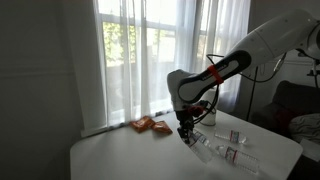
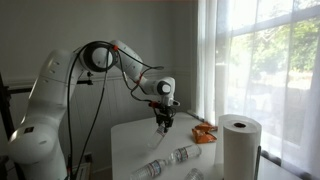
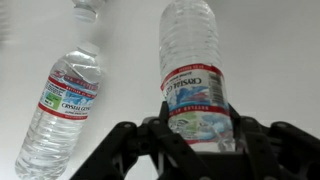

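Note:
Next, I release the clear water bottle upright on the white table (image 1: 193, 156) between the orange packet and lying bottles. The held bottle is now low over the table.
My gripper (image 3: 195, 125) is shut on a clear water bottle (image 3: 190, 60) with a red, white and blue label, its jaws on either side of the label. In an exterior view the gripper (image 1: 187, 133) hangs low over the white table (image 1: 120, 155), and the held bottle (image 1: 200, 148) slants away from it. A second labelled bottle (image 3: 65, 100) lies on the table to the left of the held one. The end of a third bottle (image 3: 90, 8) shows at the top edge. In an exterior view the gripper (image 2: 163, 122) is above the table (image 2: 130, 140).
An orange packet (image 1: 150, 125) lies near the window side of the table. More bottles (image 1: 235, 157) lie toward the table's end. A paper towel roll (image 2: 240, 145) stands close to one camera. Sheer curtains (image 1: 140, 50) hang behind the table.

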`<state>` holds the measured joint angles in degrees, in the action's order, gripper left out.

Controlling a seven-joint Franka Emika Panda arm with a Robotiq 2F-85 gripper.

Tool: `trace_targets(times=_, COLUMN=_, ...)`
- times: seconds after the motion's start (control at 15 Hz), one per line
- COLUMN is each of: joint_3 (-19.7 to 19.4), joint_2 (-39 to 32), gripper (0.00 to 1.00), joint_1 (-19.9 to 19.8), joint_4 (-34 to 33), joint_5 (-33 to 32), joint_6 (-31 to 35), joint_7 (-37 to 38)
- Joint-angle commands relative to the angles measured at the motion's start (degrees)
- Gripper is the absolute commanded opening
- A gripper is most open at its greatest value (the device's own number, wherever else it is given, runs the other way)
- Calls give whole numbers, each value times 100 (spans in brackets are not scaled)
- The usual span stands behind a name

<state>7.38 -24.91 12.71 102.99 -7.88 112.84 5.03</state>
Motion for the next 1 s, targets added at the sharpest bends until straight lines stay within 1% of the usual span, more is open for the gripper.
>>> trace_targets(times=0.0, joint_3=-61, joint_2=827, gripper=26, joint_1=23, joint_4=1138, joint_5=-146, joint_6=1169, joint_7=382)
trace_targets(times=0.27, joint_3=-117, joint_2=1253, gripper=26, joint_1=14, joint_4=1824, joint_5=-189, joint_6=2161, joint_7=617)
trace_targets(times=0.53, joint_3=-229, joint_2=1539, gripper=26, joint_1=17, joint_4=2404, joint_5=-400, joint_6=3120, joint_7=962)
trace_targets(times=0.73, joint_3=-376, joint_2=1729, gripper=26, joint_1=56, joint_4=2757, joint_5=-811, joint_6=3758, joint_7=1380)
trace_targets(times=0.93, joint_3=-541, joint_2=1720, gripper=26, joint_1=69, joint_4=2984, joint_5=-1266, joint_6=4347, joint_7=1914)
